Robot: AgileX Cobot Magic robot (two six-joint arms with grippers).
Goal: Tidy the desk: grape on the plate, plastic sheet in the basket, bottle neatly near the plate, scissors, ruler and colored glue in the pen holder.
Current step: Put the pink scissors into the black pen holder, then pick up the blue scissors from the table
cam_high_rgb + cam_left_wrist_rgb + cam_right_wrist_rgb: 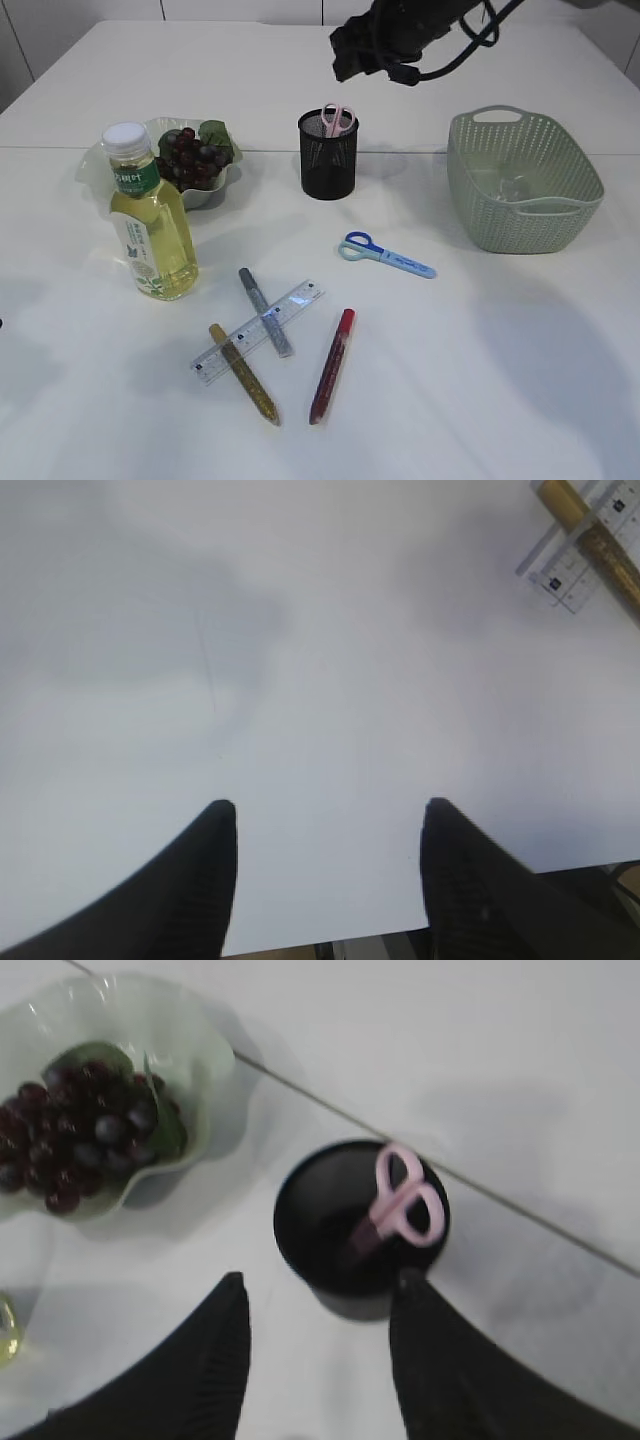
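Next, the right gripper grips the blue scissors at the base of their handles (380, 255), where their blades begin.
My right gripper (320, 1285) is open and empty. It hangs above the black mesh pen holder (345, 1222), which has pink scissors (400, 1200) standing in it. In the exterior view this gripper (372, 60) is high over the holder (328, 155). Blue scissors (385, 254), a clear ruler (258, 331) and grey (265, 311), gold (243, 372) and red (332, 364) glue sticks lie on the table. Grapes (192, 155) sit on the pale green plate (228, 180), with the bottle (148, 215) in front of it. My left gripper (328, 815) is open over bare table. I cannot make out the plastic sheet.
A green woven basket (522, 180) stands at the right. The ruler's end (575, 555) and the gold glue stick (590, 525) show in the top right corner of the left wrist view. The table's near edge runs just behind the left fingers (190, 880).
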